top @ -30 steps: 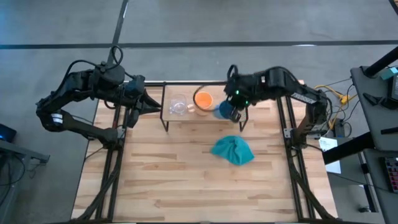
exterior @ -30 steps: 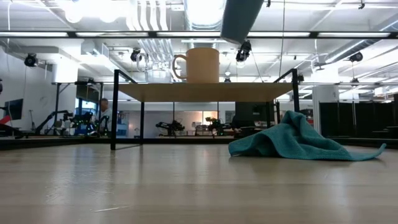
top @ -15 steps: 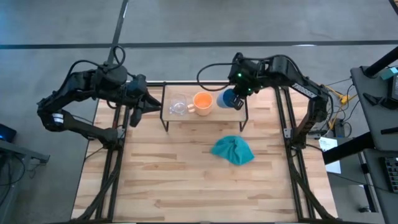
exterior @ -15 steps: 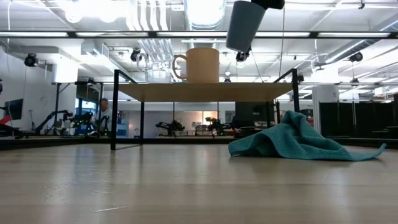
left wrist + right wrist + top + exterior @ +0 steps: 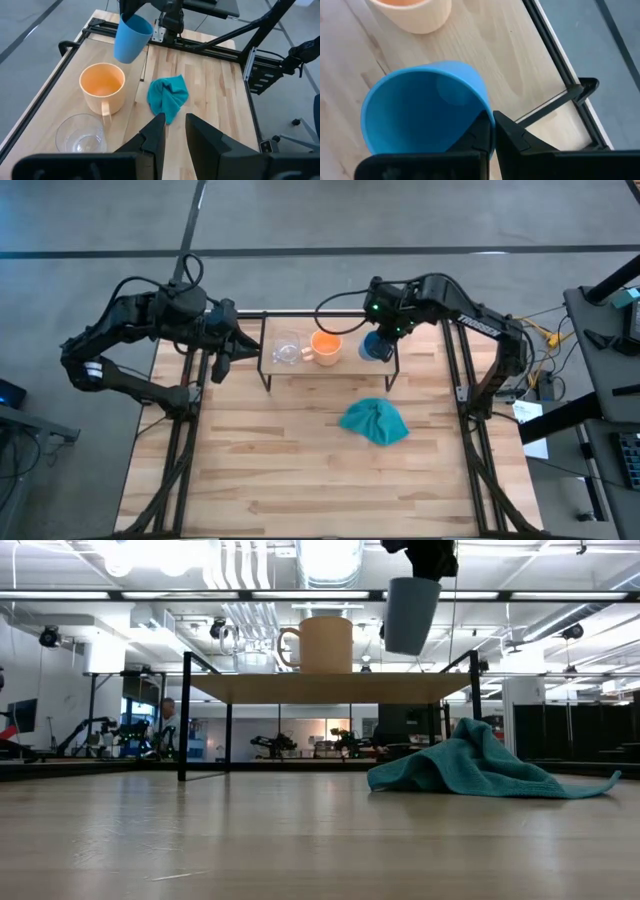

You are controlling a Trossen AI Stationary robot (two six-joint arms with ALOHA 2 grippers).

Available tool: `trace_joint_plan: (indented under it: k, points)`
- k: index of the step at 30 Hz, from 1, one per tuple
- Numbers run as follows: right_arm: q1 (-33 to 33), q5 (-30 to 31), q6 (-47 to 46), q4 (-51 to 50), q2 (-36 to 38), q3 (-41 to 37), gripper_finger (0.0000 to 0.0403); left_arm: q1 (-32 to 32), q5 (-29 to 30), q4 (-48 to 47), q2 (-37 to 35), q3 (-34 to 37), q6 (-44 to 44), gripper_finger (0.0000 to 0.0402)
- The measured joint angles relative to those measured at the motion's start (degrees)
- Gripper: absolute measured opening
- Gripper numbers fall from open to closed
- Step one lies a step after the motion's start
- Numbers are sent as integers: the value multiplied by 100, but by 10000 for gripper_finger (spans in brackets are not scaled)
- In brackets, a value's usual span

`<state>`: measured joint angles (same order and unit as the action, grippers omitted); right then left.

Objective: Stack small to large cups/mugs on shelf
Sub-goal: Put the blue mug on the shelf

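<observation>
The blue cup will go down on the shelf (image 5: 364, 349) (image 5: 451, 89) from my right gripper, close beside the orange mug.
My right gripper (image 5: 425, 558) is shut on the blue round cup (image 5: 410, 615), which hangs over the right end of the light-wood shelf (image 5: 330, 688). The orange mug (image 5: 325, 345) stands on its base mid-shelf, handle toward the left. The clear glass cup (image 5: 287, 350) stands to its left. From above, the blue cup (image 5: 377, 346) sits right of the mug. My left gripper (image 5: 174, 135) is open and waits at the shelf's left end (image 5: 225, 345), touching nothing. My right gripper pinches the blue cup's rim (image 5: 487, 114) between its two fingers, one finger (image 5: 481, 134) on the inner side and one outside. The fingers come from above, pointing down. The cup hangs nearly upright below them, mouth up, lifted clear of the shelf top.
A crumpled teal cloth (image 5: 375, 422) lies on the wooden table in front of the shelf's right half. The shelf stands on thin black legs (image 5: 184, 715) at the table's far edge. Bare tabletop (image 5: 280, 470) stretches toward the near edge.
My right gripper has carried the blue cup toward the far edge and slightly right, from the shelf's front edge to over its right end, and has come down. The cup has turned from tilted to nearly upright. The grip stayed shut.
</observation>
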<state>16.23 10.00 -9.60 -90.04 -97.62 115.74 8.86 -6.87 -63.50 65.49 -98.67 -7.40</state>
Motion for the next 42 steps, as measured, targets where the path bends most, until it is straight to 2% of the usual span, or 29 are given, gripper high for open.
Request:
trace_joint_plan:
  k: [9,14,27,42]
  points:
    - [349,-2,172,5,11,-101,9,0,9,4,44,0,-124,61]
    - [482,-391,174,85,11,-185,9,0,11,27,89,6,-124,61]
    - [508,-459,409,859,7,-703,9,0,12,307,133,51,-128,61]
    - [520,-457,637,1069,-2,-1095,22,0,11,305,127,51,-135,61]
